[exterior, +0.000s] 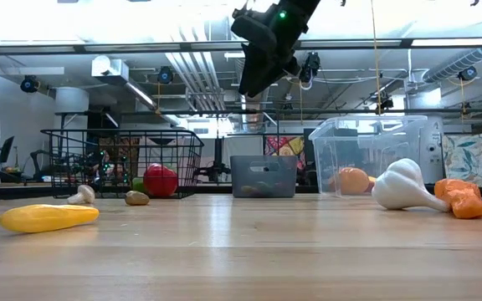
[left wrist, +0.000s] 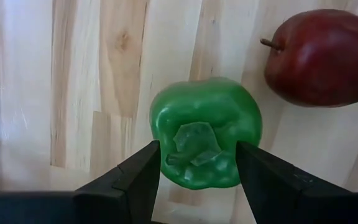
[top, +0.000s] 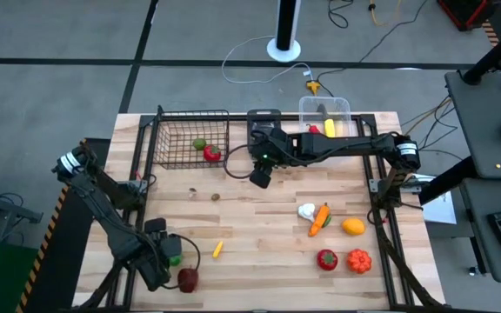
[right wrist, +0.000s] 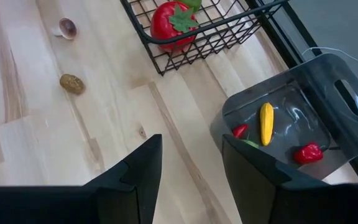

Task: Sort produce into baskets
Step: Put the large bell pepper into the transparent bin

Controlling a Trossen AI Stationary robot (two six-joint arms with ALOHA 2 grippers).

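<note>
The wide body of the green pepper fills the opening of my left gripper and its stem slants toward one finger, so I need to back away, line up and pinch the pepper's stem (left wrist: pixel 183 155).
My left gripper (top: pixel 169 253) is at the table's near left and is part open above a green toy pepper (left wrist: pixel 205 129). A dark red apple (top: pixel 187 279) lies just beside it. My right gripper (top: pixel 259 177) is open and empty. It hangs high over the table (exterior: pixel 253 84), near the dark grey bin (right wrist: pixel 278 130), which holds yellow, red and green pieces. The black wire basket (top: pixel 190 139) holds a red piece (right wrist: pixel 173 23) and a green piece. The clear tub (top: pixel 324 111) stands at the far edge with a yellow piece in it. My left gripper hovers over the green pepper with nothing between its two fingers. The fingers come from above, and the stem (left wrist: pixel 194 146) faces the camera. The pepper is not lifted off the table.
A mushroom (top: pixel 192 193) and a potato (top: pixel 216 196) lie left of centre, and a small yellow piece (top: pixel 217 249) lies nearer. Garlic (top: pixel 307 211), a carrot (top: pixel 320 219), a yellow fruit (top: pixel 353 227), a tomato (top: pixel 326 259) and an orange piece (top: pixel 358 260) lie at the near right.
</note>
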